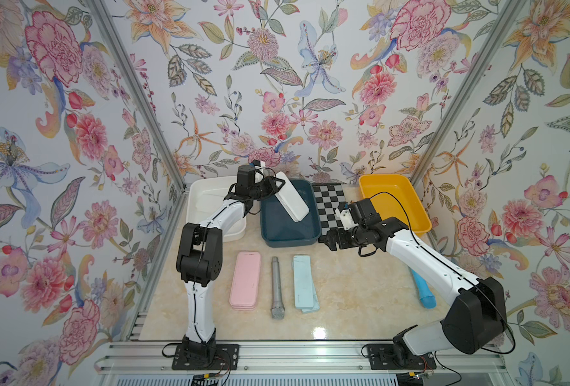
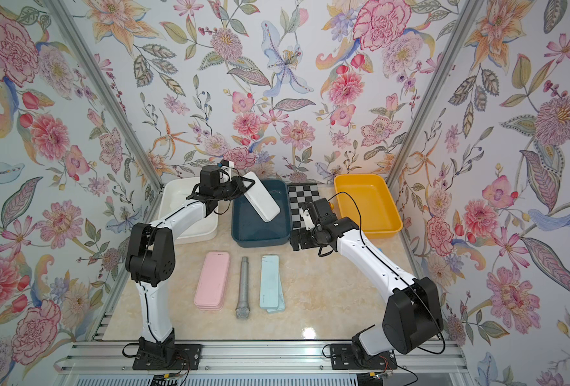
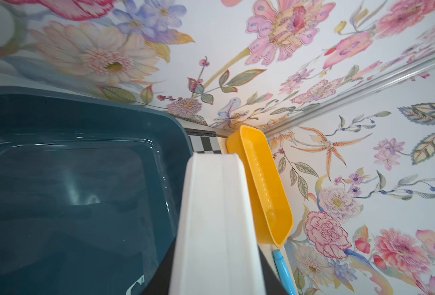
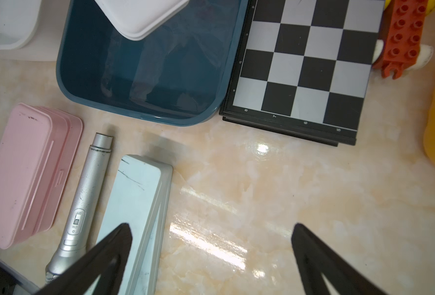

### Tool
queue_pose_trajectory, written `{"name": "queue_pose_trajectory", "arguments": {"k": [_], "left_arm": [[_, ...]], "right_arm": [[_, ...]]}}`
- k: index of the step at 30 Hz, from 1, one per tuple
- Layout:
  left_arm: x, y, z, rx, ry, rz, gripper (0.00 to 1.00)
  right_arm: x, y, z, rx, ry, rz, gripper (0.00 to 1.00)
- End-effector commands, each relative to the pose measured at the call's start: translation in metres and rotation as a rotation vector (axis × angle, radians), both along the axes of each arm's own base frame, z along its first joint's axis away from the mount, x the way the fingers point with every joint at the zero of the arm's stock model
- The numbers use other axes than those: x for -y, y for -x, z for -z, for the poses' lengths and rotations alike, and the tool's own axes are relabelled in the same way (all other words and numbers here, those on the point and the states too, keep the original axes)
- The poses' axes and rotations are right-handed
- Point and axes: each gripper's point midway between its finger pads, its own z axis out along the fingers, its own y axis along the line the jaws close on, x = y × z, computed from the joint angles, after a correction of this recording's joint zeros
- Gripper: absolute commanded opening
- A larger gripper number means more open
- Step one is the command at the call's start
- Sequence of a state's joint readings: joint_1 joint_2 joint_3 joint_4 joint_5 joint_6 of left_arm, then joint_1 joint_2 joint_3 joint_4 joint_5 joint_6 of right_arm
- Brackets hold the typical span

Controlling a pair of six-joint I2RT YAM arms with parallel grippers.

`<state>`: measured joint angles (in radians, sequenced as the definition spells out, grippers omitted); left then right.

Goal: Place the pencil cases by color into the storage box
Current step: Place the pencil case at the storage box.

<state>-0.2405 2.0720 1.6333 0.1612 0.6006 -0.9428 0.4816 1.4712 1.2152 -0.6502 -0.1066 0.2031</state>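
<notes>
The white pencil case will go down in the front half of the white box (image 1: 223, 217) from my left gripper.
My left gripper (image 1: 270, 187) (image 2: 240, 187) (image 3: 216, 286) is shut on one end of a white pencil case (image 1: 292, 200) (image 2: 263, 200) (image 3: 216, 217). The case hangs tilted over the dark teal storage box (image 1: 290, 243) (image 2: 260, 242) (image 3: 83, 107). Two stacked pink pencil cases (image 1: 245, 280) (image 4: 25, 173) and two stacked pale blue ones (image 1: 305, 284) (image 4: 134, 204) lie on the table in front. My right gripper (image 1: 332, 239) (image 2: 297, 240) (image 4: 211, 227) stands open and empty over bare table, beside the blue stack.
A grey microphone (image 1: 275, 287) lies between the pink and blue stacks. A white box (image 1: 206, 200) stands at the back left and a yellow box (image 1: 394, 200) at the back right. A chessboard (image 1: 330, 207), an orange brick (image 4: 402, 38) and a blue tube (image 1: 422, 290) are nearby.
</notes>
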Motion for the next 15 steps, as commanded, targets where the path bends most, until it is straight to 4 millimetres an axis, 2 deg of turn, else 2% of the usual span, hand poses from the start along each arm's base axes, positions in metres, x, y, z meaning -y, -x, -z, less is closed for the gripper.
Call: {"name": "queue_pose_trajectory", "arguments": {"k": [1, 4, 6, 9, 12, 15], "left_arm": [[-0.056, -0.009, -0.056, 0.156, 0.016, -0.23, 0.3], [-0.113, -0.011, -0.054, 0.162, 0.086, -0.407, 0.3], [-0.149, -0.01, -0.044, 0.139, 0.145, -0.505, 0.29], [-0.192, -0.003, -0.03, 0.142, 0.239, -0.616, 0.29], [-0.223, 0.013, -0.018, 0.153, 0.26, -0.708, 0.29], [-0.241, 0.024, -0.013, 0.166, 0.251, -0.756, 0.3]], "right_arm": [[-0.002, 0.002, 0.001, 0.0, -0.024, -0.007, 1.0], [-0.003, 0.002, 0.002, -0.003, -0.025, -0.011, 1.0], [-0.003, 0.002, 0.004, -0.005, -0.023, -0.014, 1.0], [-0.004, 0.001, 0.008, -0.014, -0.024, -0.019, 1.0], [-0.007, 0.0, 0.014, -0.027, -0.026, -0.023, 1.0], [-0.01, 0.0, 0.018, -0.039, -0.032, -0.027, 1.0]]}}
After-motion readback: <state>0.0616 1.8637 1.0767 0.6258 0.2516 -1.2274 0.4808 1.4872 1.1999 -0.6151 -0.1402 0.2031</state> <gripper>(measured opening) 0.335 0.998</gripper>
